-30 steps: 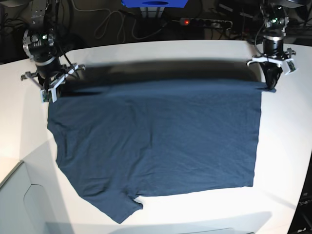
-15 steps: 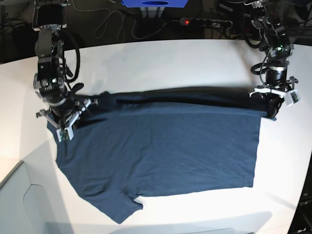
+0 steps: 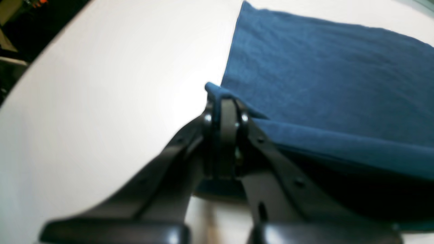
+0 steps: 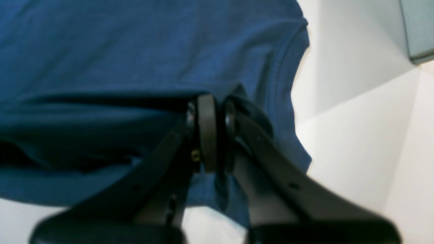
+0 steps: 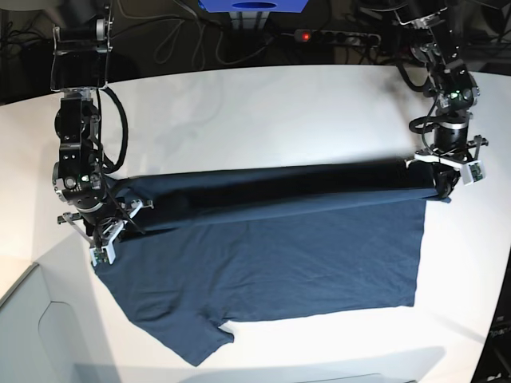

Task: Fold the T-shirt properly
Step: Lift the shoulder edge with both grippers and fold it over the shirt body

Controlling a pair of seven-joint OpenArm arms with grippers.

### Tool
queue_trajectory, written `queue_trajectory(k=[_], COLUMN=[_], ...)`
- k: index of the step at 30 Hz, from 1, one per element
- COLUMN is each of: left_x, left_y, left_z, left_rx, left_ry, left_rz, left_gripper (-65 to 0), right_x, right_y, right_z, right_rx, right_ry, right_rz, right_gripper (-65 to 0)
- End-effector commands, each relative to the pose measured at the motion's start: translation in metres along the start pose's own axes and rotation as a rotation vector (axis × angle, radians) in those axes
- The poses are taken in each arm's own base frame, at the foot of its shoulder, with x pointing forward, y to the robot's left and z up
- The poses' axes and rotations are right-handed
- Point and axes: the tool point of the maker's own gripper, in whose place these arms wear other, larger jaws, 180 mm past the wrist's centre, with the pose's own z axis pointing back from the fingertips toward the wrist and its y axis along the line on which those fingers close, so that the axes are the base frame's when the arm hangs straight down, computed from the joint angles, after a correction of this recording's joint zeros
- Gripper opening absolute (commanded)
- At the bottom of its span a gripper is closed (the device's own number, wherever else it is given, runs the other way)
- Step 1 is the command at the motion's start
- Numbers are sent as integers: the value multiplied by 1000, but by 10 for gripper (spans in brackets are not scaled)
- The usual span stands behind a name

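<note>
My left gripper is going to release the T-shirt's lifted corner on the side edge of the T-shirt's flat navy cloth (image 5: 430,207) (image 3: 222,86).
The dark navy T-shirt (image 5: 271,255) lies on the white table (image 5: 263,112), its far edge lifted and folded toward the front as a long roll. My left gripper (image 5: 441,188) at the right of the base view is shut on the shirt's far right corner (image 3: 217,93). My right gripper (image 5: 101,243) at the left is shut on the shirt's far left edge by the sleeve (image 4: 217,101). The wrist views show both pairs of fingers pinched on blue cloth (image 3: 322,84). One sleeve (image 5: 196,339) lies flat at the front left.
A grey bin or ledge (image 5: 32,335) sits at the front left corner. Cables and a power strip (image 5: 335,36) lie behind the table's far edge. A blue box (image 5: 251,6) stands at the back.
Both grippers have moved toward the front, dragging the shirt's far edge with them. The fold now lies further over the shirt's body, baring more table behind.
</note>
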Motion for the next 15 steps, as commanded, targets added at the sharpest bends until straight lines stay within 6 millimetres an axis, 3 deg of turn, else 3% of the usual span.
queue_trajectory(k=[1, 15], left_x=[19, 16], left_y=[5, 0], left_z=[-3, -20], left_rx=[5, -5], left_ry=[-58, -51], left_rz=[-18, 14], left_gripper=[-650, -650], right_x=[21, 29], right_y=[-7, -21], right_z=[3, 4], right_rx=[-11, -37], right_ry=[-60, -80], right_rz=[18, 35], right_gripper=[-649, -649])
